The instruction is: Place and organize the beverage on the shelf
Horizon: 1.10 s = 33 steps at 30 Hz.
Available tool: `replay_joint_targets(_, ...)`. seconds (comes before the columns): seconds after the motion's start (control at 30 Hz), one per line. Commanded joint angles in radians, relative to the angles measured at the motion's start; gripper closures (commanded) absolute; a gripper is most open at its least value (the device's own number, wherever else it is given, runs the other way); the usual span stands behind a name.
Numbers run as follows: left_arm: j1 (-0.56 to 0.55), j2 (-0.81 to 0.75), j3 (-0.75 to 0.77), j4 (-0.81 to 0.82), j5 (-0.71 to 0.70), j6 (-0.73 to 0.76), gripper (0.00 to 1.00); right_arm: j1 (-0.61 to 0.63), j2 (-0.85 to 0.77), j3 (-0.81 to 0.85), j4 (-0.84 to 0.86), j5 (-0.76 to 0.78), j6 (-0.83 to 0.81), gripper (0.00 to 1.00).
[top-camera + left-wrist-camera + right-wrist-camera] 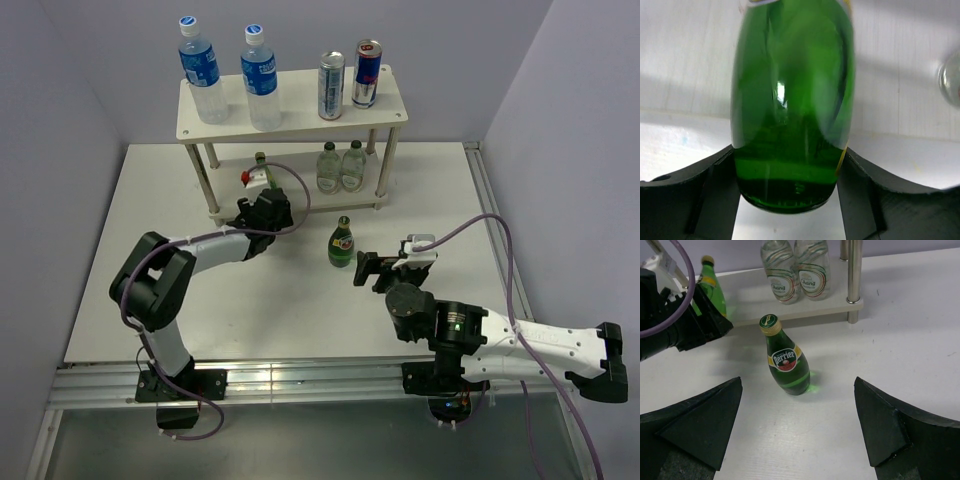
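I hold the green bottle low in my left gripper, near its base, so I should set it down and grip higher (796, 20), just below the label, before shelving it.
My left gripper (263, 208) is shut on a green glass bottle (261, 170), held upright at the left end of the shelf's lower tier (300, 195). In the left wrist view the bottle (790, 110) fills the gap between both fingers (715, 192). A second green bottle (342, 242) with a Perrier label stands on the table in front of the shelf. My right gripper (364, 268) is open and empty just right of it; in the right wrist view that bottle (787, 365) stands ahead of the wide-apart fingers (705, 422). Two blue-label plastic bottles (203, 70) and two cans (331, 86) stand on the top board (290, 118).
Two clear glass Chang bottles (340, 167) stand side by side on the lower tier's right half, next to a cream leg (854, 275). Grey walls close in the table at the back and both sides. A metal rail (300, 380) runs along the near edge.
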Motion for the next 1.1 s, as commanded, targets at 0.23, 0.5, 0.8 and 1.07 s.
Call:
replay_joint_targets(0.23,-0.102,-0.005,-0.142,-0.209,0.114,-0.119,1.00,-0.007,-0.035,-0.009,-0.032,0.042,0.052,0.00)
replay_joint_targets(0.5,-0.113,0.035,-0.125,-0.220,0.112,-0.126,0.94,-0.005,-0.047,-0.008,-0.079,0.053,0.090,0.00)
replay_joint_targets(0.8,-0.127,0.026,-0.120,-0.258,0.097,-0.139,0.01,-0.005,-0.072,-0.020,-0.093,0.058,0.107,0.00)
replay_joint_targets(1.07,-0.138,0.002,-0.094,-0.295,0.034,-0.119,0.01,-0.007,-0.084,-0.025,-0.093,0.058,0.110,0.00)
